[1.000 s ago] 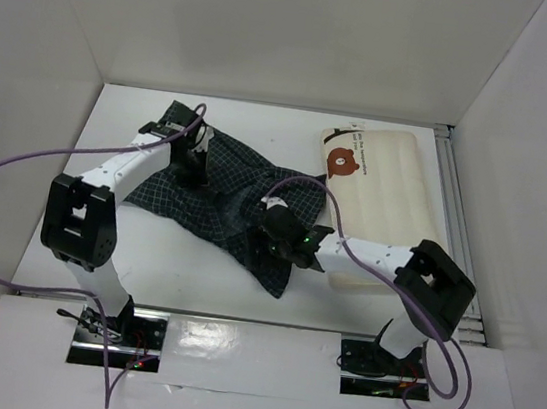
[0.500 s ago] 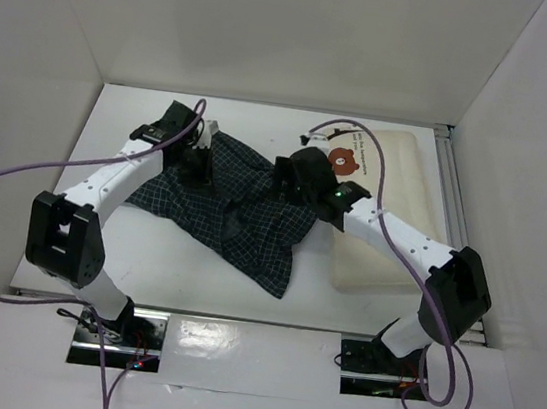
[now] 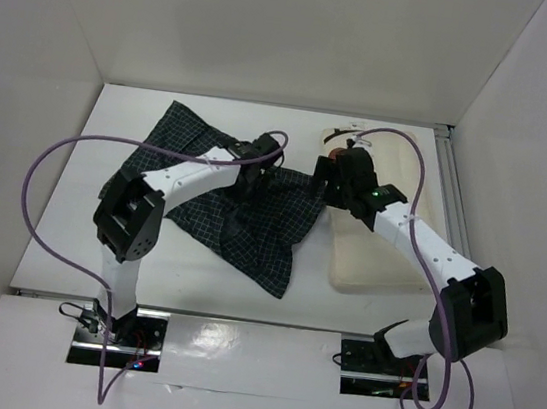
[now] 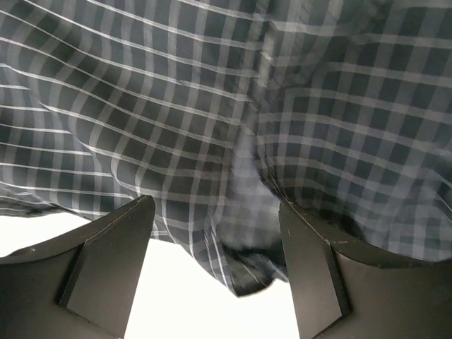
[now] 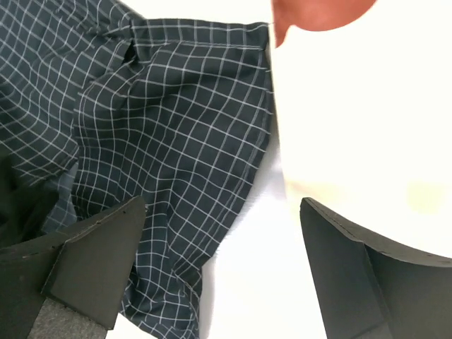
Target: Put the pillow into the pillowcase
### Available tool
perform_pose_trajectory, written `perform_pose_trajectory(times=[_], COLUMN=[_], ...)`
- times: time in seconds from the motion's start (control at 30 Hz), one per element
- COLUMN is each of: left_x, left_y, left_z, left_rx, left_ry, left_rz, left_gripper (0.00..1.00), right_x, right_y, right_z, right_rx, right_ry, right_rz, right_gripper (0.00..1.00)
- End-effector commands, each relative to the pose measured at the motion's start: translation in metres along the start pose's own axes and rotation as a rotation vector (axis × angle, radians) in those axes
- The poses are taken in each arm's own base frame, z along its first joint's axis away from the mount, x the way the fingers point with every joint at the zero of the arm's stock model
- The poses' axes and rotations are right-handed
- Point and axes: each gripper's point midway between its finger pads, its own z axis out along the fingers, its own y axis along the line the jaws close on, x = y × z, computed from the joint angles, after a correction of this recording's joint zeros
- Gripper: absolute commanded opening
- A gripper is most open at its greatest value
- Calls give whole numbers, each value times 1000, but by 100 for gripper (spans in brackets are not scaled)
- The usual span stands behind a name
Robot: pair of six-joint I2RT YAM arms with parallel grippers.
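Note:
The cream pillow needs to move toward the pillowcase. So my right gripper should next close on the brown bear print [image 3: 337, 154] [image 5: 315, 10] of that pillow.
The navy grid-check pillowcase [image 3: 216, 195] lies rumpled on the table's left and middle. The cream pillow [image 3: 367, 262] lies to its right, its brown bear print partly under my right arm. My left gripper [image 3: 261, 171] hovers over the pillowcase's middle. In the left wrist view this gripper [image 4: 215, 261] is open, with a loose fold of the pillowcase [image 4: 240, 141] between the jaws, touching neither. My right gripper [image 3: 328, 176] is open over the gap between pillowcase and pillow. In the right wrist view that gripper [image 5: 222, 268] has the pillowcase [image 5: 162, 127] at left and the pillow [image 5: 367, 106] at right.
White walls close in the white table [image 3: 82, 200] at the back and both sides. A metal rail [image 3: 455, 208] runs along the right edge beside the pillow. Purple cables loop above both arms.
My left gripper has opened, let go of the pillowcase's far left part, and swung right over its middle. My right gripper has travelled from the pillowcase's near end to the pillow's far left corner.

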Motion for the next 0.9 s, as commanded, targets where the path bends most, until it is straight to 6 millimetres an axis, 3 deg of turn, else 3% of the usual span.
perform_pose_trajectory(times=[0.0, 0.1, 0.3, 0.37, 0.53, 0.57, 0.6, 0.7, 0.73, 0.77, 0.8, 0.87], left_x=[-2, 7, 18, 12, 10, 9, 9, 5, 0, 2, -1, -7], left_y=[33, 25, 19, 20, 24, 25, 29, 30, 29, 28, 27, 27], left_z=[12, 27, 37, 38, 32, 32, 33, 32, 30, 29, 28, 20], left_rx=[-263, -261, -234, -243, -265, -274, -277, -285, -281, -275, -272, -254], left_ry=[9, 61, 115, 105, 106, 102, 105, 99, 88, 98, 89, 66], left_rz=[48, 103, 142, 151, 157, 147, 139, 138, 132, 135, 131, 117], left_gripper=[84, 83, 79, 71, 68, 64, 53, 35, 25, 6, 0, 0], right_x=[-8, -8, -18, -21, -24, -24, -24, -30, -34, -31, -38, -46], right_y=[-3, -8, -8, -10, -13, -13, -13, -15, -13, -14, -11, -10], right_z=[-14, -13, -15, -16, -18, -18, -18, -18, -20, -16, -18, -10], right_rx=[-33, -21, -23, -17, -10, -10, -10, -8, -13, -6, -14, 8], right_ry=[-20, -15, -35, -37, -40, -40, -40, -50, -60, -48, -62, -68], right_rz=[28, 24, 14, 19, 16, 16, 16, 15, 16, 5, 7, -4], right_gripper=[97, 97, 98, 98, 100, 100, 100, 100, 100, 100, 100, 100])
